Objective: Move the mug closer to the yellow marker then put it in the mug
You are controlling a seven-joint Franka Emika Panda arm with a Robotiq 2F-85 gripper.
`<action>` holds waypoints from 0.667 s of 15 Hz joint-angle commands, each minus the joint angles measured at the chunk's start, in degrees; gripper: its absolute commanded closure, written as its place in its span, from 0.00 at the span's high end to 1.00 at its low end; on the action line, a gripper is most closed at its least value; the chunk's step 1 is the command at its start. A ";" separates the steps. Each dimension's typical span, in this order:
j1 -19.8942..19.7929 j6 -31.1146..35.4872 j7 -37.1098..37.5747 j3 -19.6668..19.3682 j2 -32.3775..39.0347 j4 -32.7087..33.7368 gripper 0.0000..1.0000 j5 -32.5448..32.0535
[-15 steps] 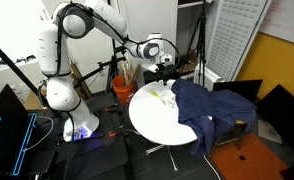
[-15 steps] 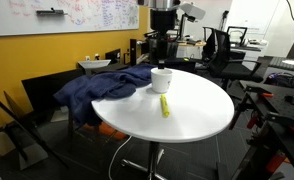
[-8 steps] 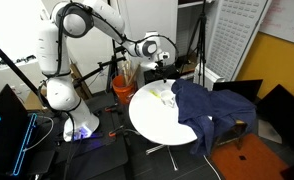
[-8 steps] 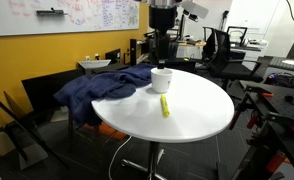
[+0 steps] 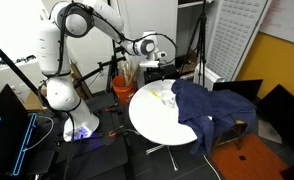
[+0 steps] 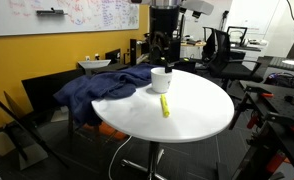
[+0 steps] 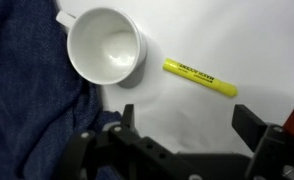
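The yellow marker is next, so my gripper will go to the yellow marker's middle (image 5: 157,93) (image 7: 200,77), beside the pale mug, and close there.
The pale mug (image 7: 105,50) stands upright and empty on the round white table (image 6: 202,110), at the edge of a dark blue cloth (image 7: 22,110). It also shows in both exterior views (image 6: 161,80) (image 5: 164,96). The yellow marker (image 7: 200,77) lies flat on the table a little to one side of the mug, apart from it; it also shows in an exterior view (image 6: 165,105). My gripper (image 7: 187,120) (image 6: 165,40) is open and empty, well above the table, over the bare spot between mug and marker.
The blue cloth (image 6: 102,88) covers one side of the table and hangs over its edge. Office chairs (image 6: 222,45), a yellow wall and desks stand around. An orange bucket (image 5: 122,90) sits behind the table by the robot base.
The gripper has risen a little above the table between the earlier frames and now. Mug and marker have not moved.
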 commanded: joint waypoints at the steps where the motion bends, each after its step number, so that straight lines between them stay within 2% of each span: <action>1: -1.66 -4.79 -11.12 2.21 -0.03 1.11 1.00 0.42; 10: -2.77 -9.37 -33.66 4.15 2.34 2.76 1.00 -0.60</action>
